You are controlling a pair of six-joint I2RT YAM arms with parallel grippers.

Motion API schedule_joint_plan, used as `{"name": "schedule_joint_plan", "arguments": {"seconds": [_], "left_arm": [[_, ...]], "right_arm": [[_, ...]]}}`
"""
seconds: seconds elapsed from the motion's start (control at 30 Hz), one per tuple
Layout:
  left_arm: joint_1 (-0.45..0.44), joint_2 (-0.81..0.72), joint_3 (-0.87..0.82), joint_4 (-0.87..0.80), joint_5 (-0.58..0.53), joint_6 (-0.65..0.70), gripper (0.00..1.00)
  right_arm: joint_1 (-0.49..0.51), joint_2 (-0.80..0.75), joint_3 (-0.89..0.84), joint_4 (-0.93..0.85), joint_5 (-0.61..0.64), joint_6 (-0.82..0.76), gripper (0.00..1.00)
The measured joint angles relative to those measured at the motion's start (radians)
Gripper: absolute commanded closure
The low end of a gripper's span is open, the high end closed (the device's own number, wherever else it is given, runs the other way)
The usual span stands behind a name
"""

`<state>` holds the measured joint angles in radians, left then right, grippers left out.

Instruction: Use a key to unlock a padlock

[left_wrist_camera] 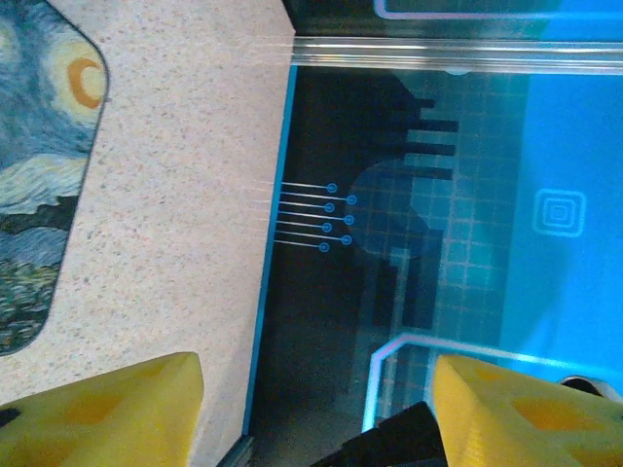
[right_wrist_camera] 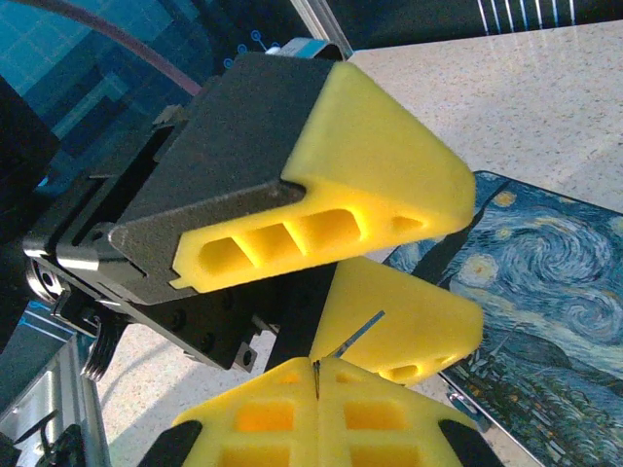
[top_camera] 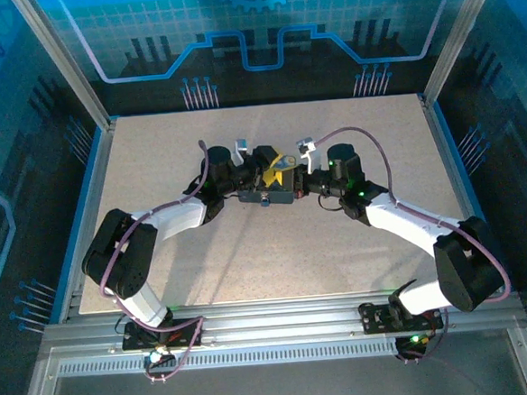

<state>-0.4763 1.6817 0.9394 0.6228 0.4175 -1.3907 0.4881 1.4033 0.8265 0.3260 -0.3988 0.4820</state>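
The key's blade sticks out at a slant from the right gripper's fingers, so the left gripper will hold it while the right gripper opens and grips the key straight [right_wrist_camera: 338, 352].
My right gripper [right_wrist_camera: 316, 368] is shut on the key [right_wrist_camera: 348, 341], a thin dark metal sliver whose blade sticks out up and to the right. The blade lies against the lower of my left gripper's two yellow fingers [right_wrist_camera: 404, 316], which stand apart just in front. In the left wrist view my left gripper [left_wrist_camera: 316, 368] is open with nothing between its pads. From above, both grippers [top_camera: 279, 167] meet over the dark blue starry-print box [top_camera: 268, 194]. A small pale metal bit at the box's near edge [top_camera: 266, 202] may be the padlock; I cannot tell for sure.
The box lies mid-table on the speckled tabletop [top_camera: 249, 253]. Its printed lid [right_wrist_camera: 545, 292] lies to the right of the right gripper and reaches the left wrist view's left edge [left_wrist_camera: 39, 175]. A blue table rim [left_wrist_camera: 282, 146] and a dark enclosure wall lie beyond.
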Motion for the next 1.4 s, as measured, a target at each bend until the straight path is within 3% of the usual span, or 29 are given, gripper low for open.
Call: {"name": "schedule_joint_plan", "arguments": {"seconds": [0.5, 0.87, 1.2, 1.4], "left_arm": [[-0.001, 0.001, -0.019, 0.05, 0.0, -0.025, 0.68], [-0.001, 0.001, -0.023, 0.049, -0.004, -0.021, 0.95], [-0.006, 0.001, -0.026, 0.053, -0.006, -0.002, 0.99], [-0.015, -0.011, -0.027, 0.047, -0.02, 0.092, 0.99]], "right_arm": [[0.002, 0.009, 0.0, 0.002, -0.003, 0.01, 1.0], [-0.011, 0.008, -0.003, 0.02, -0.005, 0.035, 1.0], [-0.038, 0.0, -0.035, 0.048, -0.048, 0.071, 1.0], [-0.083, -0.003, -0.075, 0.116, -0.111, 0.136, 0.71]]}}
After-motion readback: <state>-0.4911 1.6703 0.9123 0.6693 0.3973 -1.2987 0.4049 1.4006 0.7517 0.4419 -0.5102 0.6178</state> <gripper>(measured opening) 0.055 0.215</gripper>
